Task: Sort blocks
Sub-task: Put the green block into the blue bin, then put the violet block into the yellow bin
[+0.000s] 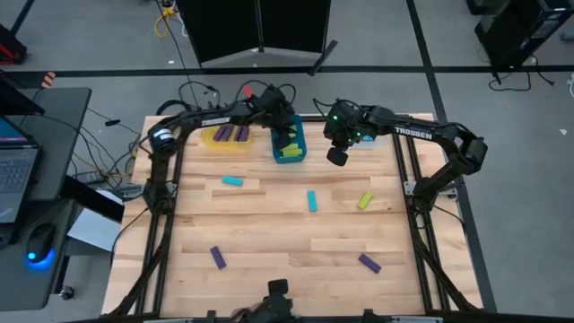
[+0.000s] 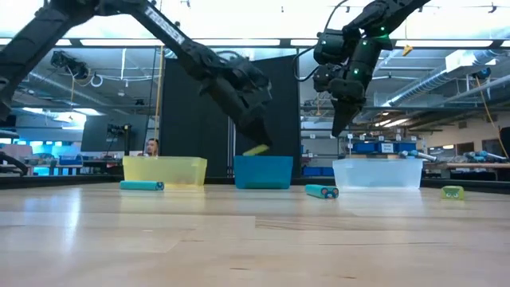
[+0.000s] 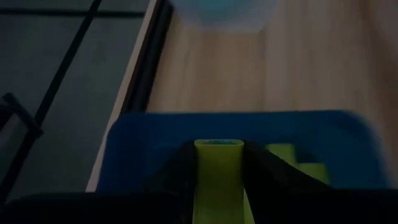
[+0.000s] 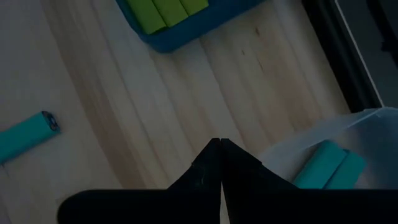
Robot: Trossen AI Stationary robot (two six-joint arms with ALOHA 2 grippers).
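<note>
Next, my left gripper releases the lime block in the far half of the blue bin (image 1: 290,136), next to the bin's lime blocks.
My left gripper (image 2: 255,140) hangs over the blue bin (image 2: 263,171), shut on a lime block (image 2: 256,149). More lime blocks (image 3: 292,159) lie inside that bin (image 1: 289,144). My right gripper (image 2: 338,124) is shut and empty, raised between the blue bin and the clear bin (image 2: 376,172), which holds cyan blocks (image 4: 328,165). Purple blocks (image 1: 231,135) lie in the yellow bin (image 1: 215,142). Flat on the table lie two cyan blocks (image 1: 232,181) (image 1: 312,201), a lime one (image 1: 365,200) and two purple ones (image 1: 218,257) (image 1: 369,262). My left gripper pinches the lime block between its two fingers (image 3: 180,171), which lie along the block's long sides. The block's free end (image 3: 217,144) sticks out past the fingertips. The fingers slant down from above, and the block is lifted clear, just over the blue bin's rim.
The three bins stand in a row along the table's far edge. A black frame borders the table (image 1: 269,287) on its sides. Wide bare wood lies across the table's middle and near half. A desk with a laptop (image 1: 18,175) stands left of the table.
</note>
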